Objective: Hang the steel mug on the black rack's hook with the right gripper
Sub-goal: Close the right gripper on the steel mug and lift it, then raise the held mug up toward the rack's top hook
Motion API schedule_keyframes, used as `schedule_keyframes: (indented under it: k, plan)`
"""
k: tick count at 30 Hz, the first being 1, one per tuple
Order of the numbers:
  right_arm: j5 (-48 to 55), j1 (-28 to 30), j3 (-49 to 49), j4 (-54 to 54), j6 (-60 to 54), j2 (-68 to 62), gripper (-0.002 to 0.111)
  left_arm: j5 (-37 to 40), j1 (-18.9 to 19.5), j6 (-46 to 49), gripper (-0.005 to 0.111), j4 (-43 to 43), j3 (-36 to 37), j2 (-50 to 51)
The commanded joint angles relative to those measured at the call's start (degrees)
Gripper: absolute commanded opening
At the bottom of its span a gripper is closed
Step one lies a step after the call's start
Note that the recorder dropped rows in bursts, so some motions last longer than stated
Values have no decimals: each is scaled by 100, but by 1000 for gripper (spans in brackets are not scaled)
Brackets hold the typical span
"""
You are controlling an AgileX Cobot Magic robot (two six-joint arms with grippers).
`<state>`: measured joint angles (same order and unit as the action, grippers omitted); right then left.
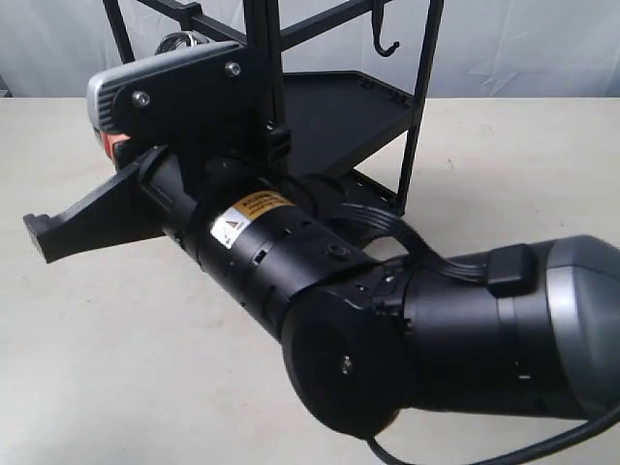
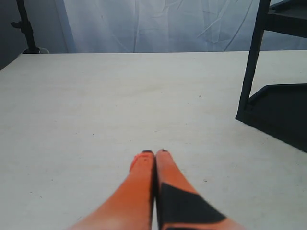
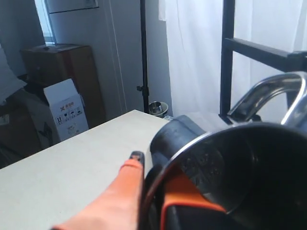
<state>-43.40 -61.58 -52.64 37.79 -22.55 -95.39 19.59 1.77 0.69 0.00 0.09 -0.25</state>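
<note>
The steel mug will hang from my right gripper's release under the black rack's slanted side bar [image 1: 167, 128], between its two posts.
My right gripper [image 1: 82, 189] [image 3: 153, 148] is shut on the steel mug [image 3: 249, 167], whose rim sits between the two orange fingers. The looped handle [image 3: 268, 91] points toward a black rack post [image 3: 228, 57]. From outside, only a shiny bit of the mug [image 1: 180, 43] shows above the gripper's screwed plate, beside the black rack [image 1: 329, 121]. One hook [image 1: 386, 39] hangs free from the top bar, to the right of the mug. My left gripper [image 2: 154, 154] is shut and empty, low over the table, with the rack [image 2: 251, 62] nearby.
The right arm's bulky black body [image 1: 436, 329] fills the foreground. Past the table's edge [image 3: 72, 143] stand cardboard boxes [image 3: 69, 110], a thin stand pole [image 3: 143, 57] and a white curtain [image 3: 192, 52]. A dark stand [image 2: 26, 26] rises at the table's far corner.
</note>
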Motion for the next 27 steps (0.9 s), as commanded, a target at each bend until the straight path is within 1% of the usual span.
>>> schedule_keyframes:
  k: [1,6,11,15,21,23,24,27]
  plan:
    - [339,89,-158,-198,2,-11,-1,-81,-28,-28,0,0,-9,25]
    - [226,166,-195,365,11,-89,-1,-81,-28,-28,0,0,-9,25]
    - [1120,457,-216,614,41,-242,-1,-81,-28,-28,0,0,-9,25]
    - [1576,516,-216,614,-9,-362,-1,-81,-28,-28,0,0,-9,25]
    - [1654,516,-216,81,-173,-391,-1,-81,-28,-28,0,0,-9,25]
    - [1641,516,-216,83,-402,-391,5,-81,-28,-28,0,0,-9,25]
    - [1641,516,-216,114,-497,-391,12,-81,-28,-28,0,0,-9,25]
    - [1641,516,-216,140,-511,-391,39,-81,-28,-28,0,0,-9,25]
